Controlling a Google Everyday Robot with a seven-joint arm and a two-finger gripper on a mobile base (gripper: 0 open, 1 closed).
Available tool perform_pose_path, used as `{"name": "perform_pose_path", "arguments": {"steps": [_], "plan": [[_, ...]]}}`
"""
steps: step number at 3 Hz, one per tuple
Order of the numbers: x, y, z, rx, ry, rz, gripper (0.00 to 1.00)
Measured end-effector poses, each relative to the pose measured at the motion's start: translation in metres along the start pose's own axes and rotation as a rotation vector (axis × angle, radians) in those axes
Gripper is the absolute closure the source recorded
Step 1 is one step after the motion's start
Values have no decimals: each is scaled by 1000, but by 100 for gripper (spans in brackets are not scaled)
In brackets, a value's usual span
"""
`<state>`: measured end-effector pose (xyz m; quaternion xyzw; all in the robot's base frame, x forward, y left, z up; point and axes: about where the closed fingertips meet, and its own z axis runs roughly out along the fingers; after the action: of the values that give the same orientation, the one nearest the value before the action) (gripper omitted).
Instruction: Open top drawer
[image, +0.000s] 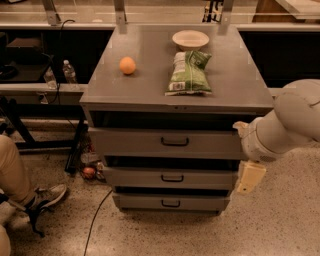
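The robot's gripper needs to close on the upper edge of the top drawer (213, 134), between that drawer's black handle and its end nearest the robot's arm.
The top drawer (170, 144) is the widest grey front of the cabinet, just under the tabletop, with a small black centre handle (175, 142). A dark gap shows above its front, and its inside is not in view. Two narrower grey drawers (170, 177) sit below it. My gripper (250, 176) hangs at the end of the white arm (285, 127), at the right side of the cabinet. It is level with the middle drawer and well to the right of the top drawer's handle, touching nothing that I can see.
On the cabinet top (150, 85) lie an orange (127, 65), a green snack bag (190, 72) and a white bowl (190, 38). A person's leg and shoe (30, 192) are at the lower left. A cable (97, 215) runs over the floor, and bottles (69, 72) stand on a left shelf.
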<state>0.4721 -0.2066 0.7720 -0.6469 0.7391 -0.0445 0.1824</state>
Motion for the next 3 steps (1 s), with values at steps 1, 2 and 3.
{"name": "perform_pose_path", "arguments": {"steps": [1, 2, 3], "plan": [[10, -21, 37, 30, -10, -30, 0], [11, -33, 54, 46, -33, -53, 0], [15, -54, 82, 51, -63, -72, 0]]}}
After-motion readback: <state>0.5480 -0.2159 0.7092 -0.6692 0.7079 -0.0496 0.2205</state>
